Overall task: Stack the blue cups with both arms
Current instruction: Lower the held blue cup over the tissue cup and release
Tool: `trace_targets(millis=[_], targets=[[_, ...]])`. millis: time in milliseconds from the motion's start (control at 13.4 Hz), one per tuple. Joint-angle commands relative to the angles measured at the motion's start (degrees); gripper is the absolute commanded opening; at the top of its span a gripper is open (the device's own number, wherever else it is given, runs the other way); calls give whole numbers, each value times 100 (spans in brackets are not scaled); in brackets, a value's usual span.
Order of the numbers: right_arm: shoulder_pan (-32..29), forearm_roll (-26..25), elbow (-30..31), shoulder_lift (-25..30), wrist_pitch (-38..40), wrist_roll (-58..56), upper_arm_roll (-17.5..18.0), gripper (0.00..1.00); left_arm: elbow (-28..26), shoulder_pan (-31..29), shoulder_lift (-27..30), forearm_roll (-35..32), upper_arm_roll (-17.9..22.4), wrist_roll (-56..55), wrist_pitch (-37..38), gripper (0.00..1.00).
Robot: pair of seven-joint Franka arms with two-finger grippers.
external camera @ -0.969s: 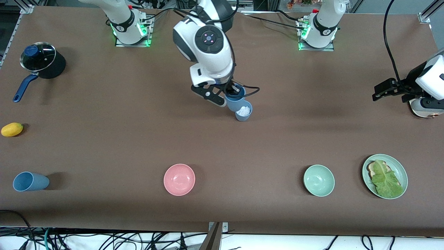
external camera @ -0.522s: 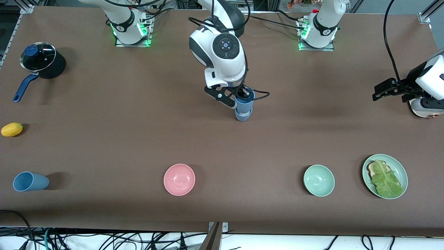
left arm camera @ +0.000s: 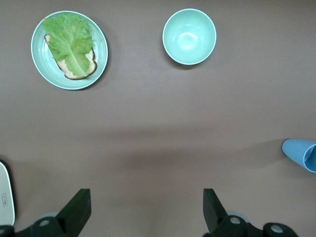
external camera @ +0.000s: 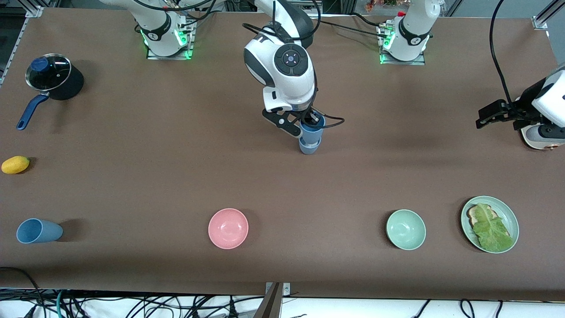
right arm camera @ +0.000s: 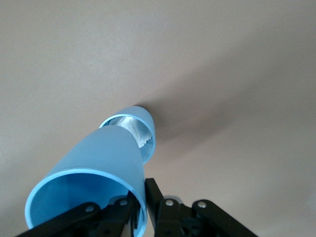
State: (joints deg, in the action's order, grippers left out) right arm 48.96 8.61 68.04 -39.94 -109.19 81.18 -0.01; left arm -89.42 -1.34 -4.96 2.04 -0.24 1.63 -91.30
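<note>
My right gripper will release its blue cup inside the blue cup standing in the middle of the table [external camera: 312, 140] [right arm camera: 133, 132] that has something white crumpled inside.
My right gripper [external camera: 309, 121] is shut on the rim of a blue cup [external camera: 311, 131], one finger inside and one outside [right arm camera: 143, 197]. It holds this cup [right arm camera: 94, 173] upright, with its base at the mouth of a second blue cup [external camera: 309, 147] that stands mid-table. The standing cup [right arm camera: 143, 123] has something white crumpled inside. A third blue cup [external camera: 37, 231] lies on its side near the front edge at the right arm's end. My left gripper [external camera: 484, 116] is open and empty [left arm camera: 146, 197], waiting above the table at the left arm's end.
A pink bowl [external camera: 228, 228], a pale-green bowl [external camera: 405, 229] and a green plate with lettuce on toast [external camera: 507, 212] stand along the front. A black pot with a blue handle [external camera: 55, 81] and a yellow fruit [external camera: 15, 164] are at the right arm's end.
My right gripper carried its cup toward the left arm's end, from beside the standing cup to over it, hiding the white filling. The left arm barely moved.
</note>
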Motion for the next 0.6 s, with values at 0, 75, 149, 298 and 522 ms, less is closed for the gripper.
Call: trace_targets(millis=[0, 75, 149, 298, 522], targets=[[78, 1, -98, -76, 91, 126, -35, 0, -31, 2, 83, -169, -29, 47, 33, 100], [113, -8, -37, -76, 82, 126, -26, 0, -31, -6, 65, -160, -29, 48, 7, 100], [122, 1, -28, -76, 82, 126, -35, 0, -31, 20, 65, -160, -29, 48, 7, 100], [122, 18, -19, -76, 73, 126, -35, 0, -31, 38, 74, -169, -38, 21, 15, 100], [113, -8, -28, -67, 99, 117, -35, 0, -40, 29, 74, -169, -29, 39, 15, 100]])
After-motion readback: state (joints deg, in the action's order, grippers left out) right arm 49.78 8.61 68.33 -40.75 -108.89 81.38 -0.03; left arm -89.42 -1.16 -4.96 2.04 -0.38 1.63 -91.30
